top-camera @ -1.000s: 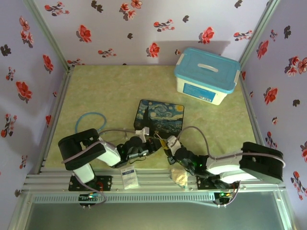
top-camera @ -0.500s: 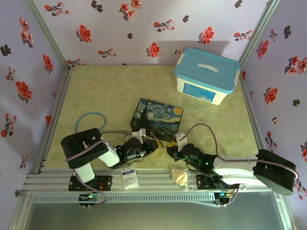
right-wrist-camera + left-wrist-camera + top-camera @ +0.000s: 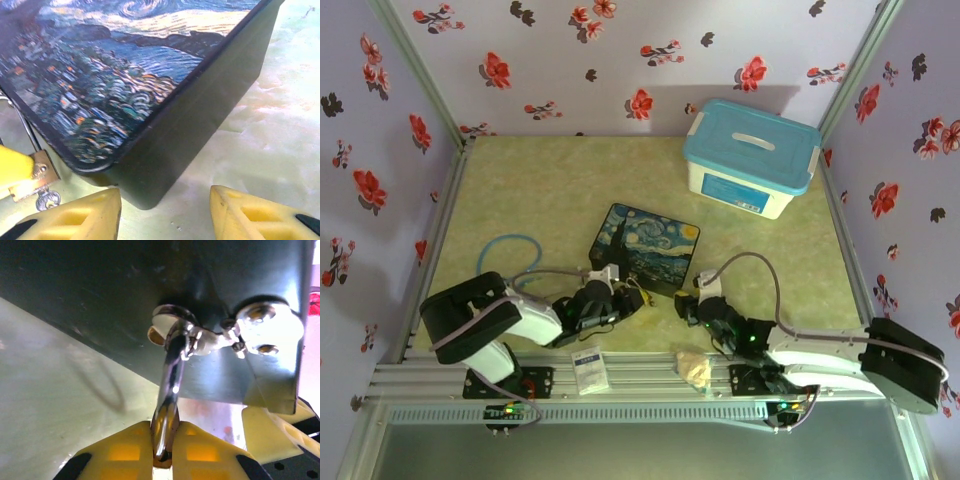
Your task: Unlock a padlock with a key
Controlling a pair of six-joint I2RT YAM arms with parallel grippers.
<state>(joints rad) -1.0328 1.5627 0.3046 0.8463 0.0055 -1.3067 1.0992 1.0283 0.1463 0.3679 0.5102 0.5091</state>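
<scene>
The shackle's free leg lines up over the padlock body, so I will open my left gripper, regrasp the padlock body [image 3: 42, 172] and turn it out from under that leg.
My left gripper [image 3: 167, 450] is shut on the padlock: its silver shackle [image 3: 170, 385] rises edge-on from between the yellow fingers, in front of the starry-night tin's dark side [image 3: 100, 300]. From the right wrist view the brass padlock body [image 3: 34, 172] sits at the far left against a left-gripper finger [image 3: 11, 167]. Its thin shackle [image 3: 22, 125] runs up beside the tin. A small grey metal piece, seemingly the key [image 3: 47, 200], hangs under it. My right gripper [image 3: 165, 215] stands open before the tin's corner [image 3: 145, 200], holding nothing. From above, the left gripper [image 3: 625, 300] and right gripper [image 3: 688, 302] flank the tin's near edge.
The starry-night tin [image 3: 645, 245] lies mid-table. A white box with a blue lid [image 3: 752, 155] stands at the back right. Blue stethoscope tubing [image 3: 510, 248] curls at the left. A white packet [image 3: 588, 370] and a crumpled yellowish item [image 3: 695, 367] lie on the near rail.
My right gripper has drawn back to the right, away from the padlock and the left gripper. The left arm has shifted left, still holding the padlock. The tin has turned slightly.
</scene>
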